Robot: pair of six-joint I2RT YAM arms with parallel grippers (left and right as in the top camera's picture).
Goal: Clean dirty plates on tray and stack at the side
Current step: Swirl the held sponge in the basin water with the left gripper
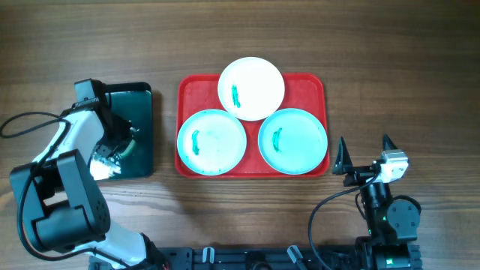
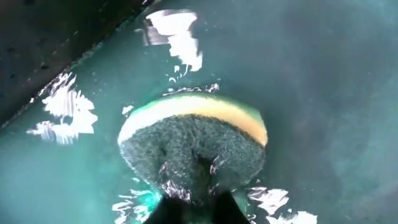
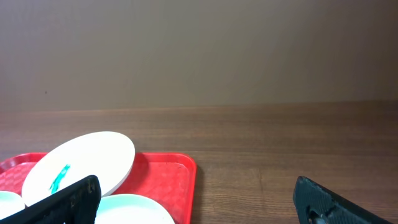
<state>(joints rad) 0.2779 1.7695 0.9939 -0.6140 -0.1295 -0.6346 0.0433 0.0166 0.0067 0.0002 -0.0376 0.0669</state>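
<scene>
The sponge is pinched shut in the wet black tray; I need to open my left gripper so it soaks up water, then grip the sponge's scrub side [image 2: 189, 146].
The red tray [image 1: 185, 90] lies mid-table and holds three plates, each with a teal smear. The white plate [image 1: 251, 88] sits at the back, resting on the rims of two light blue plates [image 1: 211, 142] [image 1: 293, 140]. My left gripper [image 1: 122, 141] is down in the black tray [image 1: 142, 105]. In the left wrist view it [image 2: 196, 208] is shut on a rectangular yellow-green sponge [image 2: 193, 140], bent by the grip, with its dark scrub face towards the camera. My right gripper [image 1: 365, 152] is open and empty to the right of the red tray. The right wrist view shows it [image 3: 196, 196], the white plate [image 3: 87, 162] and the tray corner [image 3: 171, 180].
The black tray's floor [image 2: 323, 81] is wet and glossy with bright reflections. Bare wooden table [image 1: 405, 75] lies right of and behind the red tray. Cables run along the left and front edges by the arm bases.
</scene>
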